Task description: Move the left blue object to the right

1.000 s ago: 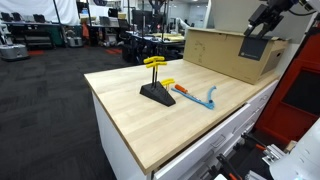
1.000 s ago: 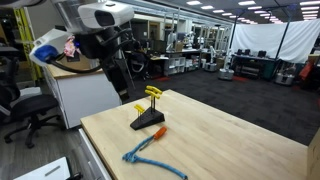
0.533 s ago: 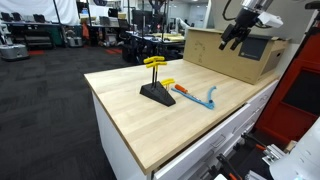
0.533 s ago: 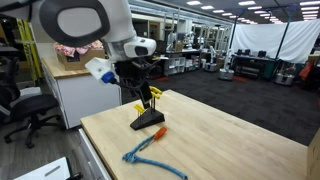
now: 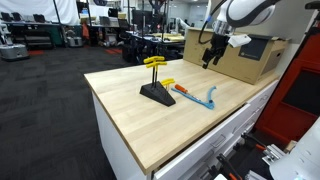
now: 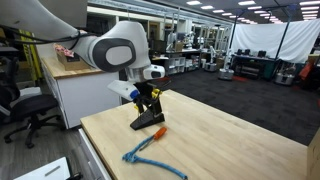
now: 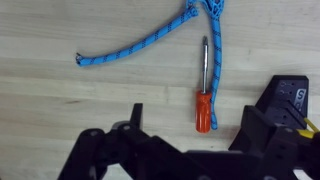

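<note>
The part of the blue piece point(image 5: 188, 96) point(image 7: 215, 90) beside the screwdriver, level with where the screwdriver's metal rod meets the orange handle, will be gripped by my gripper.
The slim light-blue rope point(image 7: 135, 38) lies flat on the wooden table; it looks braided, and it runs diagonally at the top of the wrist view. It also shows in both exterior views point(image 5: 207, 101) point(image 6: 144, 150). A second blue strand point(image 7: 216, 55) runs beside the orange-handled screwdriver point(image 7: 204, 110) point(image 5: 184, 93). My gripper point(image 7: 194, 108) point(image 5: 208, 57) point(image 6: 150, 96) is open and empty. It hovers above the screwdriver and touches nothing.
A black wedge stand with yellow handles point(image 5: 155, 90) point(image 6: 148, 119) point(image 7: 289, 96) stands right beside the rope and screwdriver. A large cardboard box point(image 5: 235, 50) sits at the back of the table point(image 5: 130, 115). The table's edges drop off to an open lab floor.
My arm has swung in from up near the cardboard box and come down over the rope and screwdriver. Nothing on the table has moved.
</note>
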